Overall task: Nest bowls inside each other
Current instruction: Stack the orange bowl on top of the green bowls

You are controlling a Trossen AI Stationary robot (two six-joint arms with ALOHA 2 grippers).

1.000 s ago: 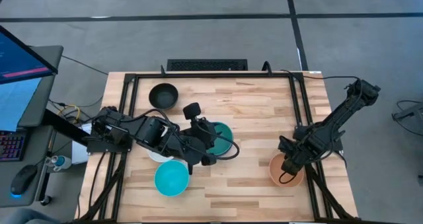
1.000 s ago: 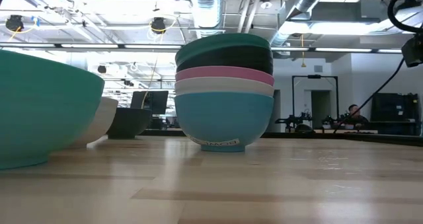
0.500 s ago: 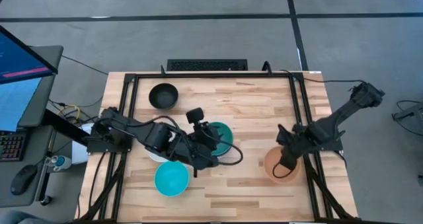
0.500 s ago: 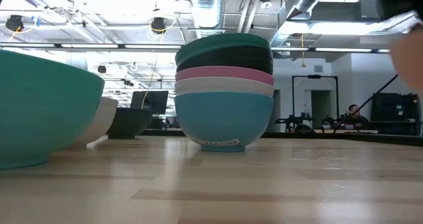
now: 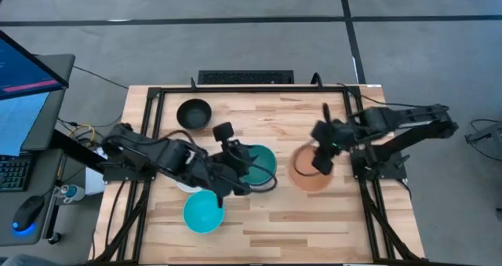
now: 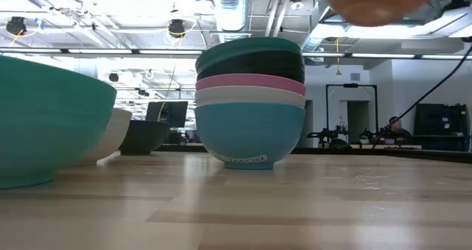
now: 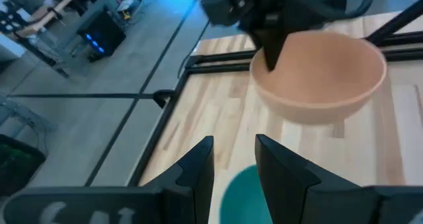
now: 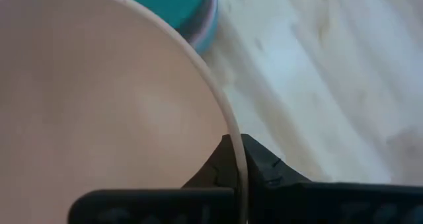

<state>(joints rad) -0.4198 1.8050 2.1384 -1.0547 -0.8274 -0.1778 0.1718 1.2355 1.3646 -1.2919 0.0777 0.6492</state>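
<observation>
The orange bowl, now in the air beside the stack, will be released by my right gripper inside the teal-green bowl (image 5: 261, 155) on top of the stack in the middle of the table.
A stack of nested bowls (image 5: 261, 162) stands mid-table with the teal-green one on top; the low view shows this stack (image 6: 251, 102) with black, pink, white and cyan bowls below it. An orange bowl (image 5: 306, 172) hangs in the air just right of the stack, held by my right gripper (image 5: 321, 162). My left gripper (image 5: 249, 174) is open at the stack's near-left side, its fingers (image 7: 198, 168) above the teal-green rim (image 7: 241, 187). Loose on the table are a cyan bowl (image 5: 204, 212), a white bowl (image 5: 187, 184) partly under the left arm, and a black bowl (image 5: 194, 114). My right gripper pinches the orange bowl's rim (image 8: 229, 121) on its right side, one finger (image 8: 215, 168) inside the bowl and one outside. The fingers come from above, pointing down. The bowl is lifted clear, opening upward, and its underside (image 6: 380, 3) shows high in the low view.
A black frame (image 5: 235, 89) runs along the table's far edge and down both sides. Bare wood lies near the stack's near side and along the near-right part of the table (image 5: 314, 219). A monitor and keyboard stand off the table's left.
My right gripper has lifted the orange bowl from the near-right corner of the table and carried it left and toward the far edge, up next to the stack. The bowl is now clear of the table. The stack has stayed in place.
</observation>
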